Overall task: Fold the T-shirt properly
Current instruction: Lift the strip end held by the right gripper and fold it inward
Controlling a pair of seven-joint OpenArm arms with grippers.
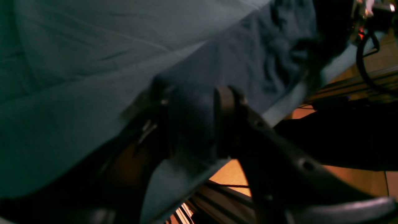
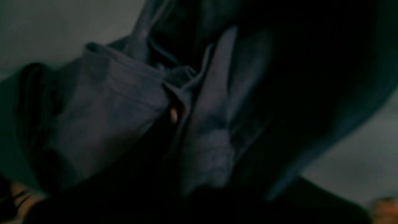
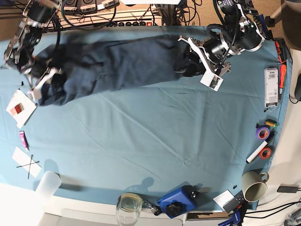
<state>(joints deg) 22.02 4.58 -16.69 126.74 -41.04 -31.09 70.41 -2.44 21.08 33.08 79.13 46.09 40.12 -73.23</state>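
Note:
I should release the dark navy T-shirt's end from my right gripper around the middle of the T-shirt's crumpled band (image 3: 144, 72) on the teal tablecloth. That end is now bunched in the gripper.
The dark navy T-shirt (image 3: 117, 63) lies in a long crumpled band across the far side of the teal tablecloth (image 3: 155, 141), stretched between both arms. At the band's right end, my left gripper (image 3: 188, 63) is open over it. The left wrist view shows the dark cloth (image 1: 248, 56) running down between that gripper's (image 1: 194, 102) fingers near the table edge. My right gripper (image 3: 42, 82) is at the band's left end. The right wrist view is dark and blurred, with bunched shirt folds (image 2: 108, 102) gathered into the gripper (image 2: 177, 115).
A beige mug (image 3: 256, 188), tape rolls (image 3: 262, 133) and a grey remote (image 3: 272, 88) line the right edge. A glass (image 3: 128, 206), a blue device (image 3: 176, 201) and a white cup (image 3: 48, 182) stand along the front. Cards (image 3: 21, 107) lie at left, cables behind.

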